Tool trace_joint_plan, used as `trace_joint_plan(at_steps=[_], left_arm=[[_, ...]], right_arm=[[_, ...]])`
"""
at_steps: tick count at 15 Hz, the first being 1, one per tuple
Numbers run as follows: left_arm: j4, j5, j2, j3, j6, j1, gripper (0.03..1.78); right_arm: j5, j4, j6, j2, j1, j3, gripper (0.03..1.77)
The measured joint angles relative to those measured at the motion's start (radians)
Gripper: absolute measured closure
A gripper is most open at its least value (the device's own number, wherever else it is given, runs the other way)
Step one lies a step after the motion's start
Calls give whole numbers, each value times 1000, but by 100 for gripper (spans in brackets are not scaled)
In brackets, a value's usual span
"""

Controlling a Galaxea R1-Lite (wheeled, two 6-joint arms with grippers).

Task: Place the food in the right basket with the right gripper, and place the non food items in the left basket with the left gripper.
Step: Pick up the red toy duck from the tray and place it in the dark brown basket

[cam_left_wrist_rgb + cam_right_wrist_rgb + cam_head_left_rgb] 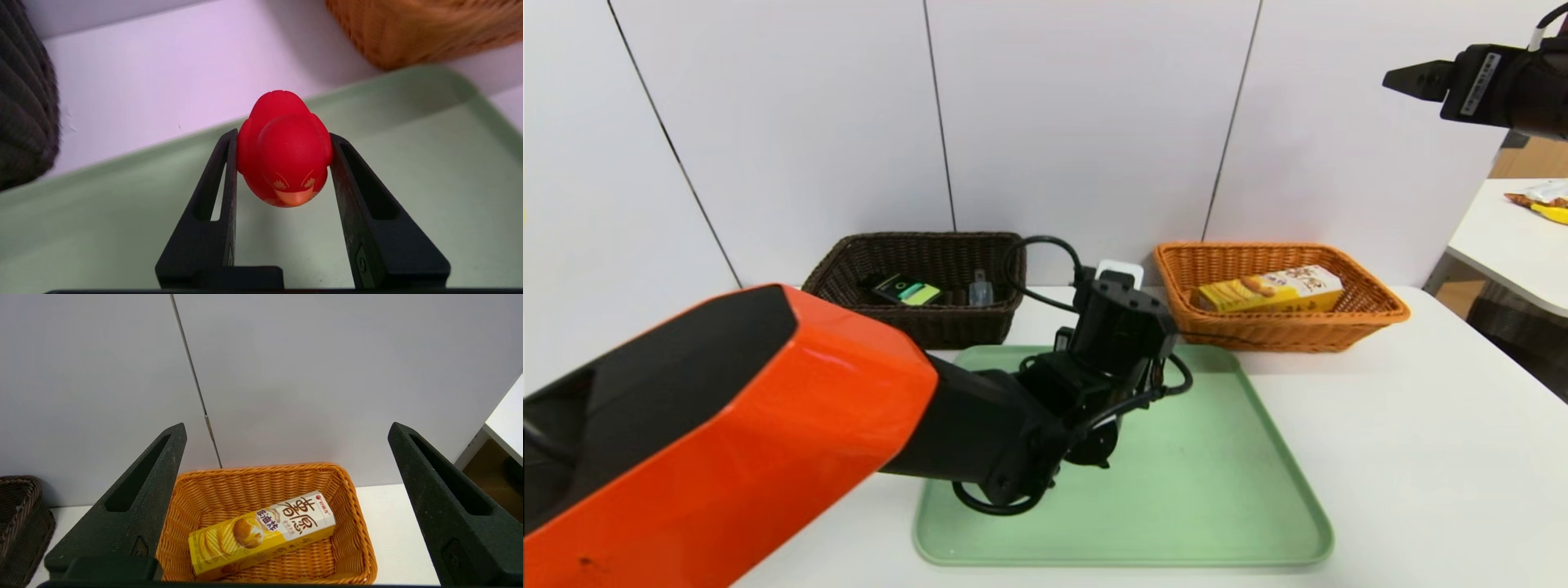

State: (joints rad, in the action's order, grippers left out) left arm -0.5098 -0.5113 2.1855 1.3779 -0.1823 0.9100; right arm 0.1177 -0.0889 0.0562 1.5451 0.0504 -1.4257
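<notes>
My left gripper will release the red rubber duck between the green-and-black item and the long clear plastic package (956, 294).
A red rubber duck (286, 151) with an orange beak sits between the fingers of my left gripper (282, 136), which is shut on it just above the green tray (429, 183). In the head view the left wrist (1123, 327) hides the duck, over the far part of the tray (1217, 490). The dark brown left basket (849, 269) holds a green-and-black item (907, 290) and a long clear plastic package. The orange right basket (359, 522) holds a yellow chips box (261, 533). My right gripper (287, 426) hangs open and empty, high above that basket.
The two baskets stand side by side against the white wall, behind the tray. A second white table (1511, 237) with snack packets (1539, 200) stands off to the right. The left arm's orange forearm (727, 425) fills the near left.
</notes>
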Motion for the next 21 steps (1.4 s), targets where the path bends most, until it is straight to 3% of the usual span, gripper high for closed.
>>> trace_joint_plan(at_steps=[4, 7, 9, 12, 21], left_arm=[[290, -3, -116, 202, 24, -53, 110], [441, 4, -158, 323, 109, -194, 110], [447, 26, -159, 357, 157, -289, 110], [444, 54, -128, 364, 147, -382, 110], [443, 73, 17, 370, 71, -464, 111]], right_arm=[[-2, 4, -1, -18, 0, 48, 10], [-8, 4, -1, -22, 0, 59, 10], [-9, 6, -1, -21, 0, 63, 10], [-8, 6, 0, -20, 0, 65, 10], [-6, 6, 1, -5, -2, 64, 10]])
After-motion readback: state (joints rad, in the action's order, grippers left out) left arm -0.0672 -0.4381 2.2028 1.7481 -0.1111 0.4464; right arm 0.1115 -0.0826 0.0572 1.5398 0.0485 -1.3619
